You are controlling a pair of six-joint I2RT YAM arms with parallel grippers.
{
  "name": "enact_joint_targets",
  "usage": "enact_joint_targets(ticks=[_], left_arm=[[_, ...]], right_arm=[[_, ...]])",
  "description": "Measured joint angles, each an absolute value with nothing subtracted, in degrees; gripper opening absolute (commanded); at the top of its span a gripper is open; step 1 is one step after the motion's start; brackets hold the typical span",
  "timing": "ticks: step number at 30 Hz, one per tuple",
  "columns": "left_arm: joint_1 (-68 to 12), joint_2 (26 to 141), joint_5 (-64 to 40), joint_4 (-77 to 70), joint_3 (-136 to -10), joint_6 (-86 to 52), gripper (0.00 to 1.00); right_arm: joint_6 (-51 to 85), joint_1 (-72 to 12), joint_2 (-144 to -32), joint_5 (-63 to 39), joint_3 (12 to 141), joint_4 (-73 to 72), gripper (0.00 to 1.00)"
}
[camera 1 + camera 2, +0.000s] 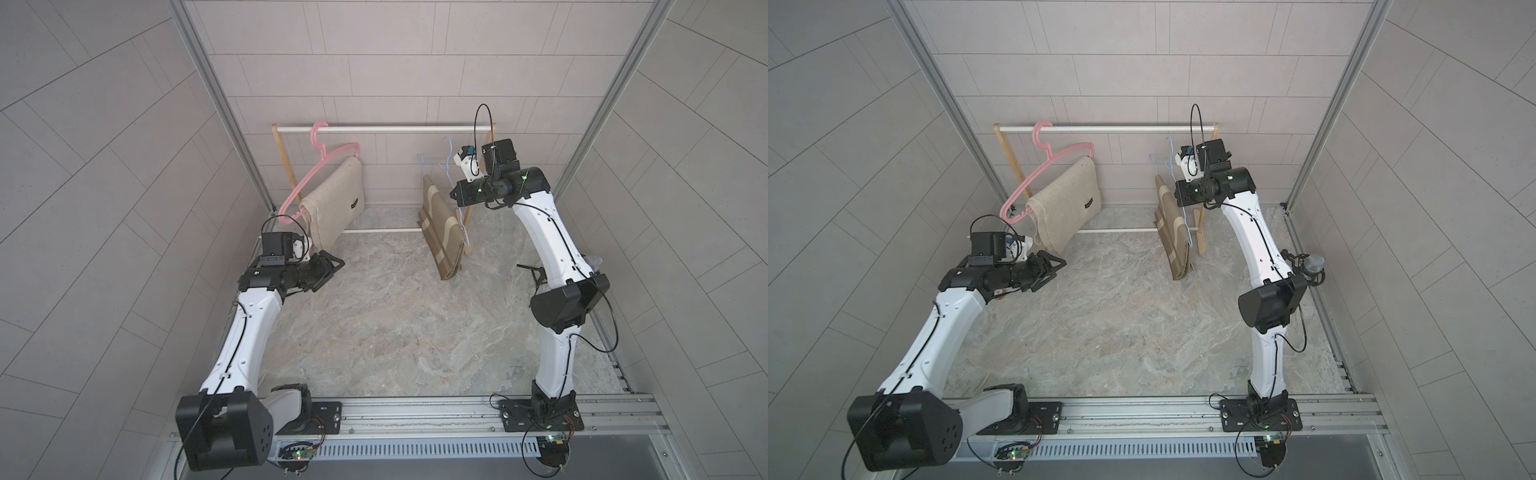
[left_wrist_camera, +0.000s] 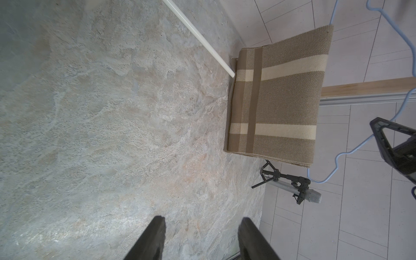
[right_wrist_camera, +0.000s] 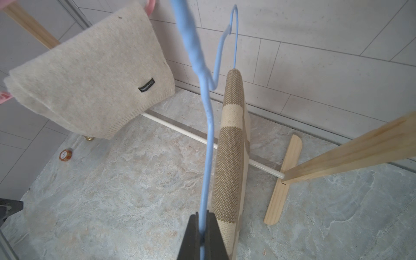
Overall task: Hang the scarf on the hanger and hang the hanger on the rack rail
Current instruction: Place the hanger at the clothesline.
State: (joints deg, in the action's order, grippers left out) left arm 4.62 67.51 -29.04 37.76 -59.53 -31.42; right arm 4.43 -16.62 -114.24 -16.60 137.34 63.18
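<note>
The robot's right gripper will release the blue hanger hooked on the white top bar (image 1: 460, 128), toward the end of the bar far from the pink hanger.
A brown scarf (image 1: 440, 232) (image 1: 1173, 237) (image 3: 229, 157) with cream stripes is draped, folded, over the bar of a thin blue hanger (image 1: 448, 166) (image 1: 1170, 160) (image 3: 208, 126). My right gripper (image 3: 203, 216) (image 1: 454, 194) is shut on that hanger's wire beside the scarf and holds it in the air in front of the rack. The hanger's hook shows a little below the white top rail (image 1: 395, 129). My left gripper (image 2: 202, 225) (image 1: 332, 264) is open and holds nothing. It is low on the left and faces the scarf (image 2: 279, 101) across the floor.
A pink hanger (image 1: 320, 166) carrying a cream scarf (image 1: 336, 199) (image 3: 90, 78) hangs at the rail's left end, just above my left gripper. The wooden rack has a lower rail (image 1: 382, 231) and feet (image 3: 283, 180). A microphone (image 1: 1312, 264) stands at the right wall. A small orange disc (image 3: 65, 155) lies on the floor.
</note>
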Motion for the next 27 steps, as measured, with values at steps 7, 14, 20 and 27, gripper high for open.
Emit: enact_joint_targets(ticks=[7, 14, 20, 27], left_arm=[[5.1, 67.6, -29.3, 37.8, -59.5, -31.1, 0.54], [5.5, 67.8, -29.4, 37.8, -59.5, -31.0, 0.54], [5.9, 68.2, -29.5, 37.8, -59.3, -30.4, 0.54], [6.9, 68.4, -29.5, 37.8, -58.9, -30.0, 0.54]], right_arm=[[4.4, -16.3, -110.7, -16.4, 137.3, 59.6, 0.0], [6.0, -15.1, -112.0, -15.1, 138.2, 57.7, 0.0], [8.6, -14.0, -117.4, -14.6, 142.3, 55.4, 0.0], [9.9, -12.7, -121.6, -15.5, 144.0, 56.1, 0.01]])
